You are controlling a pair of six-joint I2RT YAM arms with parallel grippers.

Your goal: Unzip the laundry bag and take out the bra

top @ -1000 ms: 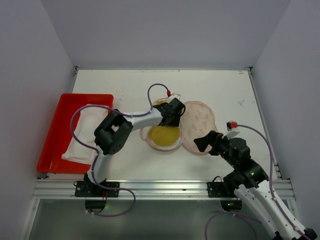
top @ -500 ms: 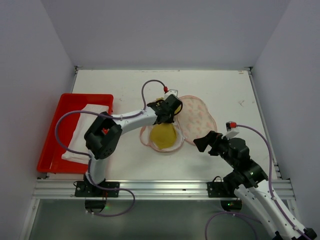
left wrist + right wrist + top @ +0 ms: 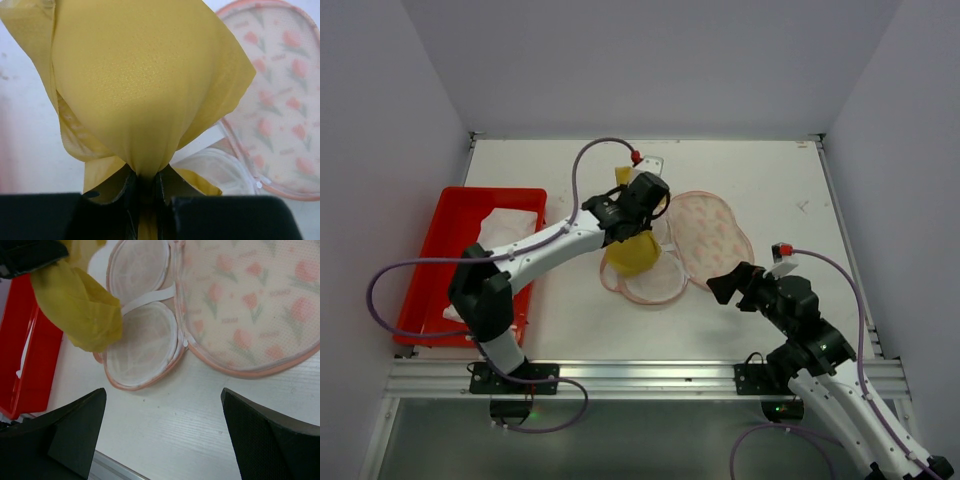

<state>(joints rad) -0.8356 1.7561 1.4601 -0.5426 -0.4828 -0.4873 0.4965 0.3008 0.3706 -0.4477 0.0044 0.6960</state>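
My right gripper should close next on the outer edge (image 3: 735, 217) of the laundry bag's printed pink half, on the side that is farthest from the red tray.
The laundry bag (image 3: 710, 232) lies unzipped and spread open at mid-table, its printed pink half to the right and its white mesh inner half (image 3: 655, 282) to the left. The mustard-yellow bra (image 3: 632, 252) hangs in the air over the bag's left half, with my left gripper (image 3: 640, 195) shut on its top. In the left wrist view the bra (image 3: 145, 85) bunches between the jaws of the left gripper (image 3: 146, 186), with the laundry bag (image 3: 282, 110) behind it. My right gripper (image 3: 725, 283) stands open over bare table, near the bag's front edge. In the right wrist view, the right gripper (image 3: 162, 435) is below the laundry bag (image 3: 240, 300) and the bra (image 3: 80, 307).
A red tray (image 3: 425, 275) sits at the table's left edge with a white cloth (image 3: 505, 225) in it, partly under my left arm. The aluminium rail (image 3: 640, 375) runs along the near edge. White walls close in the table on three sides.
My left gripper closed on the bra and lifted it up out of the open bag, swinging slightly left and back. The right arm has not moved.
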